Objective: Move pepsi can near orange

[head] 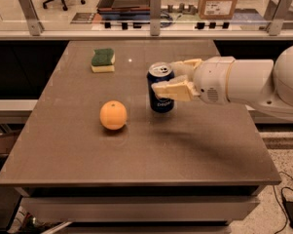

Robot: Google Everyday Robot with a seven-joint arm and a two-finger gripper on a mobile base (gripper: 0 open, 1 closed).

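Next, I let go of the pepsi can with my gripper on the table (153, 123), just beside the orange, on the same side as my arm.
The pepsi can (159, 92), dark blue with a silver top, stands upright just right of the table's middle. My gripper (169, 79) reaches in from the right and is shut on the can, one cream finger (173, 90) across its front and one behind its top. The can's base is at or just above the tabletop; I cannot tell if it touches. The orange (113, 115) sits on the table a short way to the can's left and slightly nearer the front, apart from it.
A green-and-yellow sponge (102, 60) lies at the back left of the brown table (136, 155). A glass rail with metal posts (155, 6) runs behind the table. My white arm (243, 82) spans the right side.
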